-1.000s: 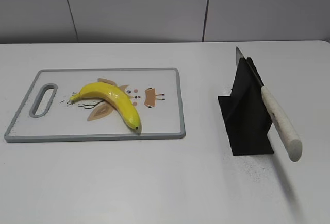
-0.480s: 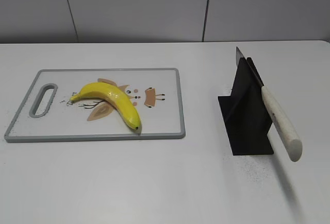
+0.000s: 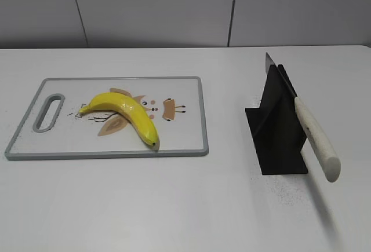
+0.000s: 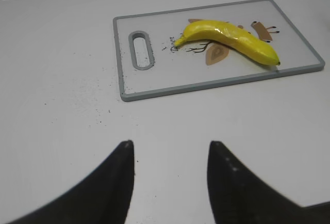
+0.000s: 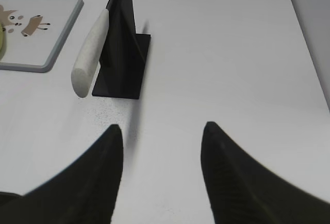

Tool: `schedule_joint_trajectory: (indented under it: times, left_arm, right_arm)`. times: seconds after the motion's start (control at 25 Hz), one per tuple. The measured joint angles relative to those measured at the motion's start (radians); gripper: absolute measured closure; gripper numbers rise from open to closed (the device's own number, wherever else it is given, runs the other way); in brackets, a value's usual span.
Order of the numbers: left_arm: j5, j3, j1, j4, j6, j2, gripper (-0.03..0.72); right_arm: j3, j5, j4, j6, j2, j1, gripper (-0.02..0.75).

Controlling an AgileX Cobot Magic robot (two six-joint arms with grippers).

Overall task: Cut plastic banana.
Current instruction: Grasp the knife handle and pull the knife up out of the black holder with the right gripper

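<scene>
The robot's right gripper needs to next move to the middle of the knife's white handle [image 3: 315, 134] [image 5: 93, 49] and close there, to lift the knife from the black stand.
A yellow plastic banana [image 3: 124, 114] lies on a grey-rimmed white cutting board [image 3: 185, 139] at the left of the white table. It also shows in the left wrist view [image 4: 229, 38], on the board [image 4: 154, 87]. A knife with a white handle [image 3: 313, 138] rests slanted in a black stand [image 3: 277, 130] at the right. The right wrist view shows the knife handle [image 5: 92, 51] and stand [image 5: 124, 54]. My left gripper [image 4: 170, 144] is open and empty, over bare table short of the board. My right gripper [image 5: 162, 127] is open and empty, short of the stand. Neither gripper shows in the exterior view.
The board has a handle slot [image 3: 48, 112] at its left end and a printed picture under the banana. Bare white table [image 3: 174, 205] lies in front of the board and stand. A grey panelled wall [image 3: 174, 8] stands behind the table. The table's right edge [image 5: 304, 44] shows in the right wrist view.
</scene>
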Motion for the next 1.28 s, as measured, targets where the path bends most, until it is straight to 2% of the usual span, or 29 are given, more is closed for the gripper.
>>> schedule_joint_trajectory:
  times: [0.4,0.52,0.64,0.68,0.76,0.96,1.08,1.28]
  left_arm:
    - [0.0,0.0,0.0,0.0,0.0,0.0,0.234]
    - [0.0,0.0,0.0,0.0,0.0,0.0,0.234]
    - [0.0,0.0,0.0,0.0,0.0,0.0,0.234]
    - [0.0,0.0,0.0,0.0,0.0,0.0,0.234]
    - [0.0,0.0,0.0,0.0,0.0,0.0,0.234]
    - [0.0,0.0,0.0,0.0,0.0,0.0,0.234]
    - [0.0,0.0,0.0,0.0,0.0,0.0,0.234]
    - [0.0,0.0,0.0,0.0,0.0,0.0,0.234]
  right_arm:
    - [0.0,-0.002,0.0,0.0,0.0,0.0,0.426]
    - [-0.031,-0.003,0.001,0.0,0.061,0.0,0.356]
    - [-0.087,-0.004,0.001,0.0,0.198,0.0,0.211]
    - [-0.111,-0.002,0.001,0.0,0.247,0.0,0.186]
    - [-0.162,0.014,0.001,0.0,0.368,0.0,0.162]
    - [-0.331,0.133,0.002,0.0,0.656,0.001,0.172]
    - [-0.404,0.148,0.012,0.0,0.804,0.044,0.177]
    - [-0.471,0.148,0.017,0.024,0.984,0.217,0.178]
